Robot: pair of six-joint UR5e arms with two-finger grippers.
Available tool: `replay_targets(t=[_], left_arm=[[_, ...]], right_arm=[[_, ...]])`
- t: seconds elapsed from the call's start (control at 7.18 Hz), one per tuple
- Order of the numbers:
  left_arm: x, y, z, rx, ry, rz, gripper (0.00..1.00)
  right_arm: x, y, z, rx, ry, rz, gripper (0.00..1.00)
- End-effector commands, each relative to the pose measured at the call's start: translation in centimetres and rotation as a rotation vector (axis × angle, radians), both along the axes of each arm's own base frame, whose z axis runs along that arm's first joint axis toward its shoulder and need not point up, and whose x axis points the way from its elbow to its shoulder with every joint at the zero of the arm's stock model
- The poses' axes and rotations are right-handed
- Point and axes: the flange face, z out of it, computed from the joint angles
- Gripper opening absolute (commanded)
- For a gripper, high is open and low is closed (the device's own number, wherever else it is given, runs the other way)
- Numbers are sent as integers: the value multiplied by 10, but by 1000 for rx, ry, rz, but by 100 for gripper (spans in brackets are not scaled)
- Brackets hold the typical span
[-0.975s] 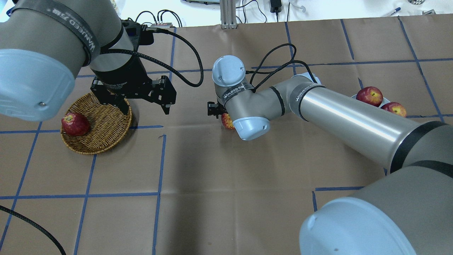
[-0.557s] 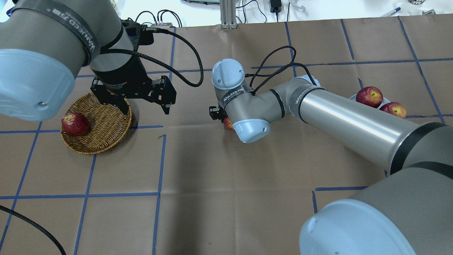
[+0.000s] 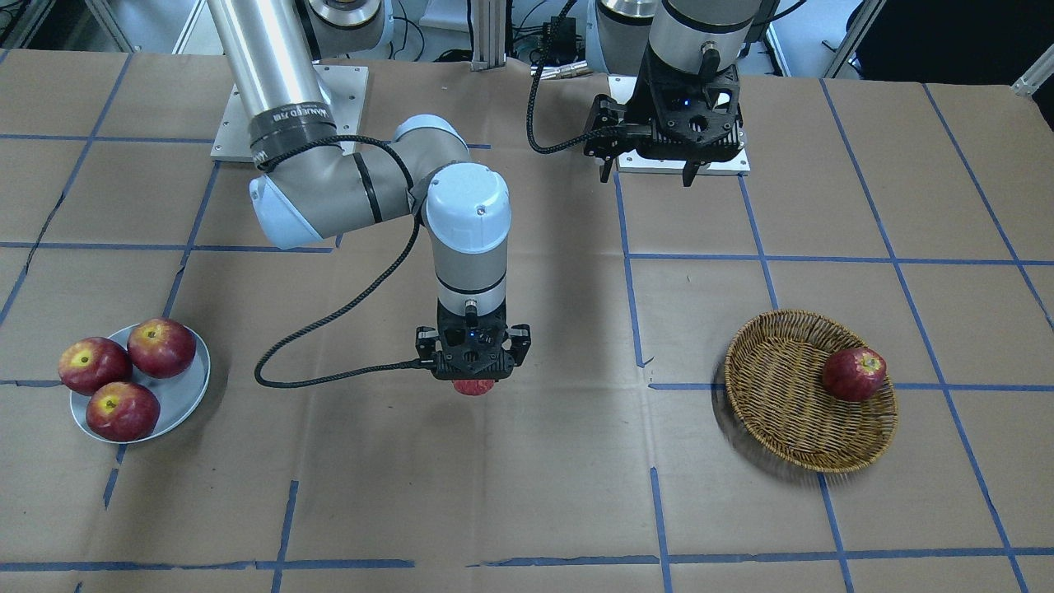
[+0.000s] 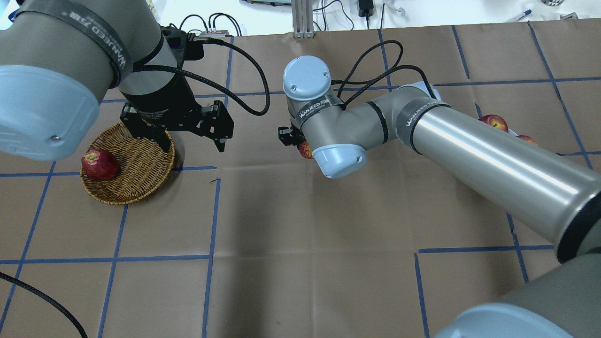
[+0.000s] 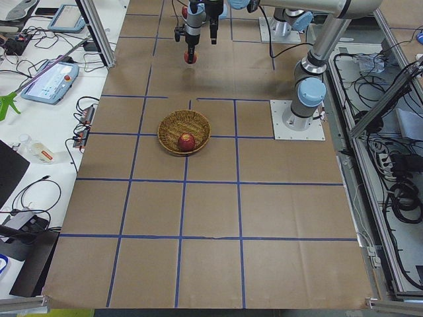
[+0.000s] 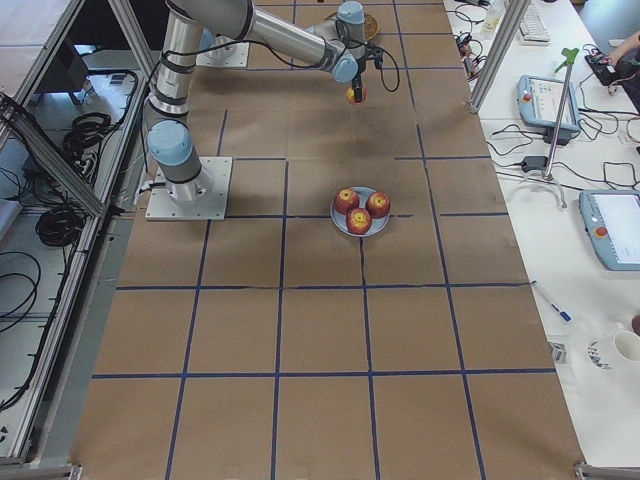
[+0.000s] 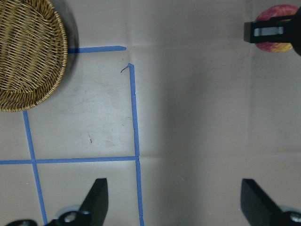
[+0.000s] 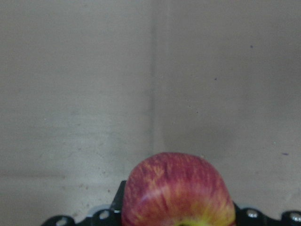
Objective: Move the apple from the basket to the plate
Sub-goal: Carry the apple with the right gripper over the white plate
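Note:
I should use my right gripper to release the streaky red-orange apple on top of the dark-red apples on the grey-blue plate [image 3: 112, 360].
My right gripper [image 3: 474, 379] is shut on the streaky red-orange apple [image 3: 475, 388] and holds it above the middle of the table. The apple fills the bottom of the right wrist view [image 8: 176, 190] and shows in the overhead view [image 4: 305, 150]. The wicker basket [image 3: 790, 420] lies on my left side. My left gripper [image 3: 647, 175] is open and empty, raised beside the basket [image 4: 136, 169]. The grey-blue plate [image 3: 185, 395] lies on my right side, apart from the held apple.
A darker solid-red apple [image 3: 855, 373] lies in the basket. Three glossy dark-red apples [image 3: 160, 347] fill most of the plate. Blue tape lines cross the brown paper table [image 3: 527, 494]. A black cable [image 3: 329, 375] loops from my right wrist.
My right gripper, with the apple in it, has shifted a little toward the far side of the overhead view, and its forearm has swung over the plate there. The left arm has not moved.

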Motion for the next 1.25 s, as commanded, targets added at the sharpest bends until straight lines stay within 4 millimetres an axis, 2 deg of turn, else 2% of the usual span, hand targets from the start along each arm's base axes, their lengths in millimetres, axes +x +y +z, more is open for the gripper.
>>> replay_targets(t=[0.0,0.14,0.28,0.42,0.56,0.7,0.84,0.98,1.11], left_arm=[[-1,0,-1,2,0,-2,99],[-1,1,0,0,0,-2,99],[-1,0,-1,2,1,-1,99],[-1,0,0,0,1,-1,99],[-1,0,0,0,1,-1,99],[-1,0,0,0,1,-1,99],[-2,0,0,0,1,-3,99],[-2,0,0,0,1,-3,99],[-2,0,0,0,1,-1,99]], right_arm=[[-65,-9,100,63,35,-1,59],[-122,-14,127,78,50,32,59],[-181,-21,142,104,65,77,59],[-241,-26,153,114,76,133,59],[-294,-26,153,123,84,185,59],[-347,-24,146,131,89,231,59],[-388,-19,133,155,74,260,59],[-419,-11,117,170,58,277,59],[-439,-8,96,143,74,316,59]])
